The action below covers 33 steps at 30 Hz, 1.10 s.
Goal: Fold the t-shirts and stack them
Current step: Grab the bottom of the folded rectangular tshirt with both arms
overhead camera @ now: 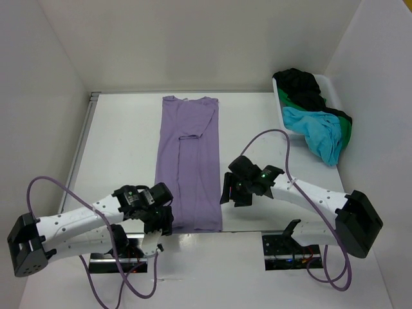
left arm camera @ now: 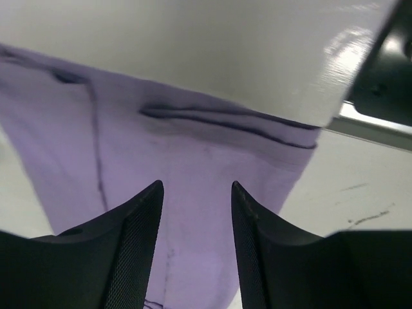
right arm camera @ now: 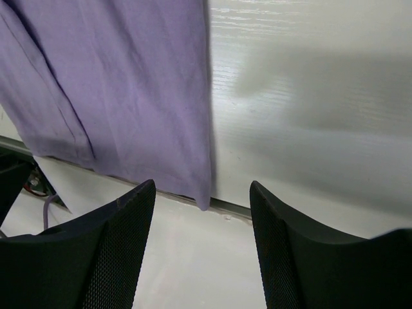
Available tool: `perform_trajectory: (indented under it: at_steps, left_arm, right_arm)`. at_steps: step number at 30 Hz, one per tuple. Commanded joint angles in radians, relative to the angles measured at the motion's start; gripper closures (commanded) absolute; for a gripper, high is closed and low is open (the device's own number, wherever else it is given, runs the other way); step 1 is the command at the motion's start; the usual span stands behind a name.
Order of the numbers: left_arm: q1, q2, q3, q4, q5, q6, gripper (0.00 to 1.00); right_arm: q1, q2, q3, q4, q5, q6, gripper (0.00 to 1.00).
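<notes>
Next, my right gripper grips the lavender t-shirt at the near hem corner [overhead camera: 220, 229] [right arm camera: 203, 205], on the side toward the white plastic bin.
A lavender t-shirt [overhead camera: 190, 167] lies flat as a long narrow strip down the middle of the table, sleeves folded in. My left gripper [overhead camera: 162, 222] hovers over its near left corner. In the left wrist view the left gripper [left arm camera: 196, 185] stands open, with the purple cloth [left arm camera: 193, 141] lying below the gap and nothing pinched. My right gripper [overhead camera: 230, 193] sits just off the shirt's right edge near the hem. Seen from the right wrist, it [right arm camera: 203, 183] is open and empty, and the shirt's near right corner [right arm camera: 205, 193] hangs at the table edge. Black [overhead camera: 302, 87], turquoise [overhead camera: 318, 132] and green [overhead camera: 346, 132] t-shirts lie crumpled in the bin.
A white plastic bin [overhead camera: 281, 114] stands at the back right against the wall. White walls close in the table on the left, back and right. The table's near edge [right arm camera: 235, 208] runs just below the shirt's hem. Purple cables loop beside both arm bases.
</notes>
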Motion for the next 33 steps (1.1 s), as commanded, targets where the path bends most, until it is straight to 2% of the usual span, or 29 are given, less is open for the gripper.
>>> perform_trajectory:
  at_steps: [1, 7, 11, 17, 26, 30, 33]
  left_arm:
    - [-0.015, 0.026, -0.032, -0.038, -0.11, 0.133, 0.46]
    - [-0.015, -0.108, -0.094, -0.069, -0.161, 0.183, 0.46]
    - [-0.054, -0.134, -0.103, -0.069, -0.161, 0.202, 0.46]
    - [-0.103, 0.091, -0.06, -0.088, -0.182, 0.234, 0.45]
    - [-0.123, 0.179, -0.049, -0.088, -0.205, 0.234, 0.43]
    - [-0.123, 0.164, -0.049, -0.06, -0.193, 0.211, 0.56]
    - [-0.123, 0.077, -0.098, 0.019, -0.104, 0.193, 0.59]
  right_arm:
    - [-0.007, -0.04, -0.023, 0.035, -0.008, -0.004, 0.34]
    - [-0.007, -0.038, -0.023, 0.023, -0.027, 0.008, 0.34]
    - [-0.007, -0.017, -0.034, 0.044, -0.037, 0.005, 0.34]
    - [-0.007, 0.06, -0.01, 0.044, -0.046, -0.025, 0.34]
    - [-0.016, 0.06, 0.0, 0.044, -0.046, -0.025, 0.34]
    - [-0.016, 0.06, -0.01, 0.063, -0.058, -0.025, 0.34]
    - [-0.016, 0.107, -0.02, 0.063, -0.067, -0.025, 0.34]
